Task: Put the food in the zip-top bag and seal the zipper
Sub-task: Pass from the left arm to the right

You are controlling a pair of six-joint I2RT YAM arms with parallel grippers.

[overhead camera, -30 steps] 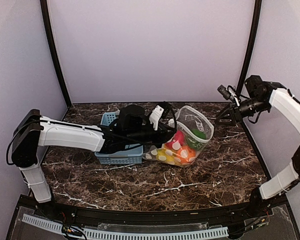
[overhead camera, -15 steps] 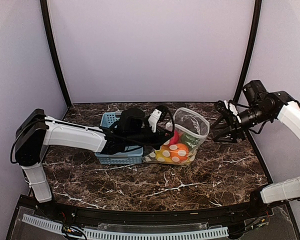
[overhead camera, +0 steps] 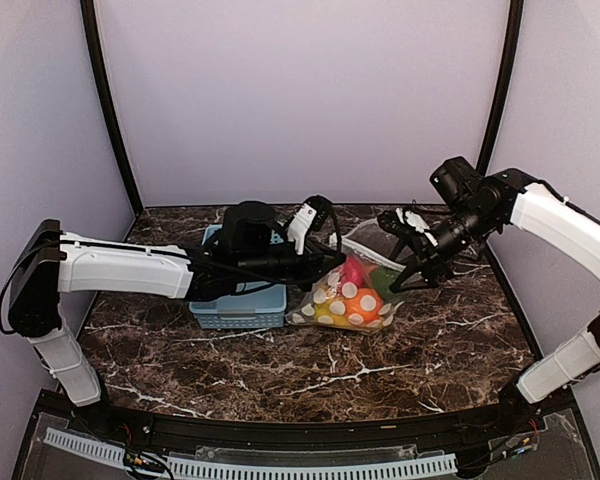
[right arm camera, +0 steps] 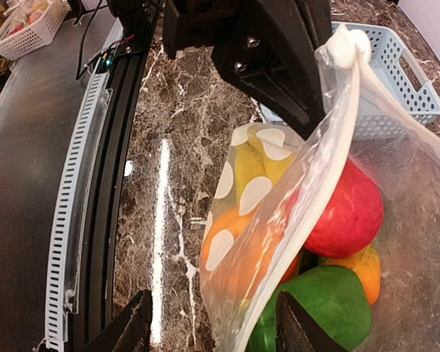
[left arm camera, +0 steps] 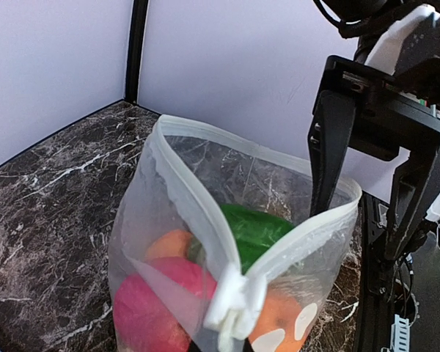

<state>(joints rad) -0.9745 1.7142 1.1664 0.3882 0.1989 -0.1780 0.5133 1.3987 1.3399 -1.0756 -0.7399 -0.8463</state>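
I can see the zipper's end bunched in my left gripper, so next I pinch the bag's front edge [left arm camera: 299, 251] with my right gripper while my left gripper opens and grips that end of the zipper again.
The zip-top bag [overhead camera: 355, 300], clear with white dots, stands on the table with its mouth open. Inside it are a red apple [right arm camera: 348, 213], a green pepper [right arm camera: 315, 304], an orange [right arm camera: 242, 257] and a yellow piece [right arm camera: 253, 172]. My left gripper [overhead camera: 325, 262] is shut on the bunched left end of the zipper [left arm camera: 235, 301] and holds it up. My right gripper [right arm camera: 213, 330] is open, and its fingers [left arm camera: 328, 154] straddle the zipper edge at the bag's far right end without touching it.
The light-blue slotted basket [overhead camera: 242, 300] stands just left of the bag, under my left arm. The purple back wall and black corner posts are close behind. Marble table [overhead camera: 310, 370] lies in front of the bag.
My right arm has swung left and down from the right wall to the bag's right end. My left gripper still holds the zipper end, and the bag now stands more upright.
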